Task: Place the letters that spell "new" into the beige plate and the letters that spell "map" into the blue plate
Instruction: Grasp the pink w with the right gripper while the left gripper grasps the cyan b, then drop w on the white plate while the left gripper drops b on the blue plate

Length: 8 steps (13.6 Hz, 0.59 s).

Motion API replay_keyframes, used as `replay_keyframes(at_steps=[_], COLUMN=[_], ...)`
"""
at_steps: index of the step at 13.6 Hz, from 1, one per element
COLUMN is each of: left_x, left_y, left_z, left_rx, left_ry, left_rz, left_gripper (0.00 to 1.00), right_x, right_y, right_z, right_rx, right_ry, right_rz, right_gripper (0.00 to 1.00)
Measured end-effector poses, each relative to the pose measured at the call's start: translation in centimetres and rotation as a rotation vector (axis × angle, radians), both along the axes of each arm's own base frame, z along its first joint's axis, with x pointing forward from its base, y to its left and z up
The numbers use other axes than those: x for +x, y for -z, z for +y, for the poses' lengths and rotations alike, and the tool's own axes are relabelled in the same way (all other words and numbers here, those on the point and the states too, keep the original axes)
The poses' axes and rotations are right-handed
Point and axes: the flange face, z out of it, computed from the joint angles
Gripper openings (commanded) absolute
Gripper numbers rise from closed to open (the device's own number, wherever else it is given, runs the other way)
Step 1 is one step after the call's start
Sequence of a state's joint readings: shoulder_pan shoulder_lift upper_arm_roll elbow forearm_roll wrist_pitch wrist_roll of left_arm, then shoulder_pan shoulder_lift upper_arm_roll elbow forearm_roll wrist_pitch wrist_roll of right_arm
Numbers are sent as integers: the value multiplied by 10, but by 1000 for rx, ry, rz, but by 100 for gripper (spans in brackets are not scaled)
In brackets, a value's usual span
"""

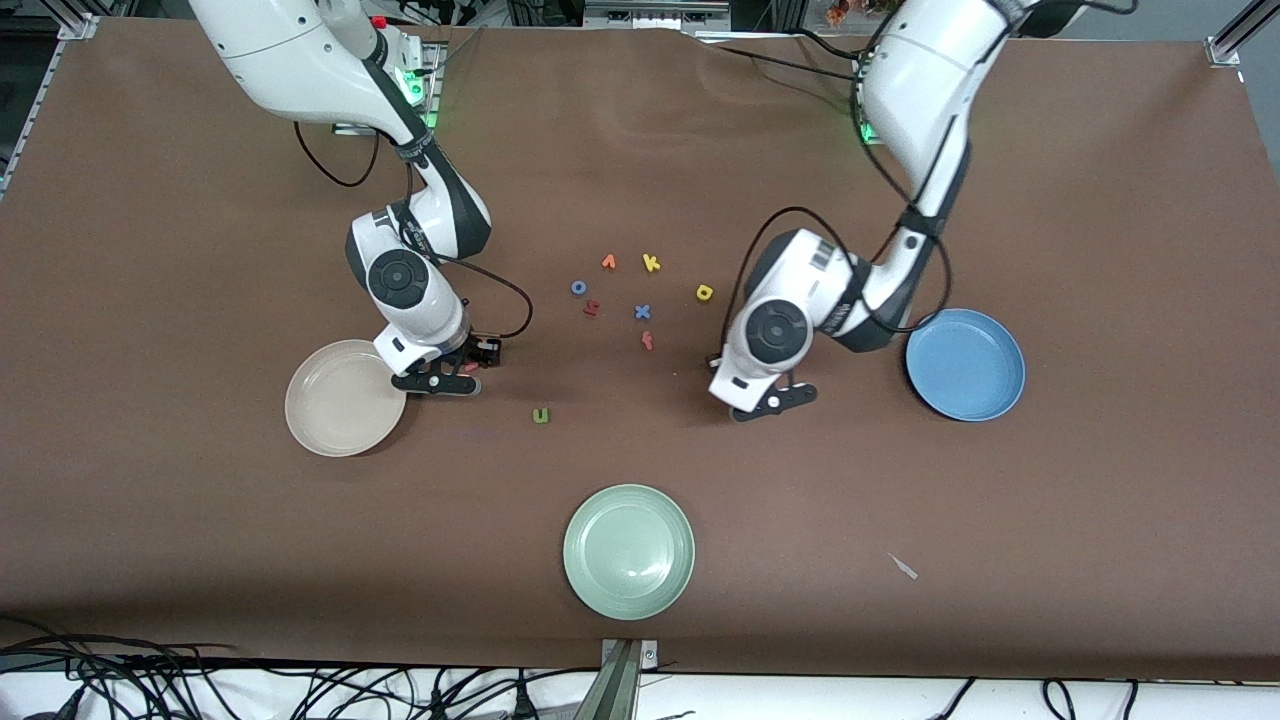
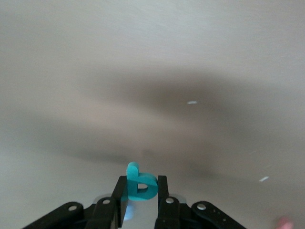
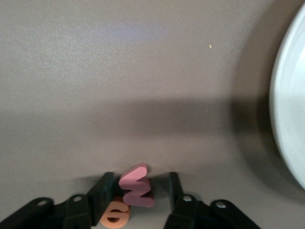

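Observation:
My left gripper has the teal "b". It will let go of it in the blue plate point(image 1: 944, 347), on the side that faces the loose letters.
My left gripper point(image 1: 770, 400) point(image 2: 142, 183) is shut on the teal "b" point(image 2: 140, 183), low over the table between the loose letters and the blue plate point(image 1: 965, 364). My right gripper point(image 1: 462, 374) point(image 3: 140, 186) is down at the table beside the beige plate point(image 1: 340, 400) point(image 3: 290, 119). Its fingers point(image 3: 105, 188) stand around the pink "w" point(image 3: 137, 191) and orange "e" point(image 3: 114, 214); one touches them, the other is apart. The green "n" point(image 1: 541, 415) lies nearer the camera, and the yellow "p" point(image 1: 704, 292) lies toward the left arm.
Loose letters lie mid-table: blue "o" point(image 1: 578, 287), orange "v" point(image 1: 608, 262), yellow "k" point(image 1: 651, 263), a dark red letter point(image 1: 591, 308), blue "x" point(image 1: 642, 312), a red letter point(image 1: 647, 341). A pale green plate point(image 1: 628, 550) sits nearest the camera.

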<state>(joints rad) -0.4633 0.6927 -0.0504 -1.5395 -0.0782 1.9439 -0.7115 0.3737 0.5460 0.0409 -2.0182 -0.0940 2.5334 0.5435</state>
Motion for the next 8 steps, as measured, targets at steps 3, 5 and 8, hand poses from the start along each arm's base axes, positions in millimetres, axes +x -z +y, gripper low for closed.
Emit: replay_keyframes(at_steps=[3, 5, 8], left_x=[19, 25, 21], left_y=[-38, -49, -64], left_z=[72, 118, 192], left_rx=[-21, -40, -98], left_ry=[156, 227, 303], left_rz=[73, 86, 95], left_gripper=[6, 7, 7], right_x=[2, 2, 2], right_y=[-2, -3, -4], right_z=[-3, -2, -4], right_rx=[-5, -4, -7], right_ry=[0, -2, -2], right_rz=[-5, -7, -7], right_gripper=[30, 28, 28])
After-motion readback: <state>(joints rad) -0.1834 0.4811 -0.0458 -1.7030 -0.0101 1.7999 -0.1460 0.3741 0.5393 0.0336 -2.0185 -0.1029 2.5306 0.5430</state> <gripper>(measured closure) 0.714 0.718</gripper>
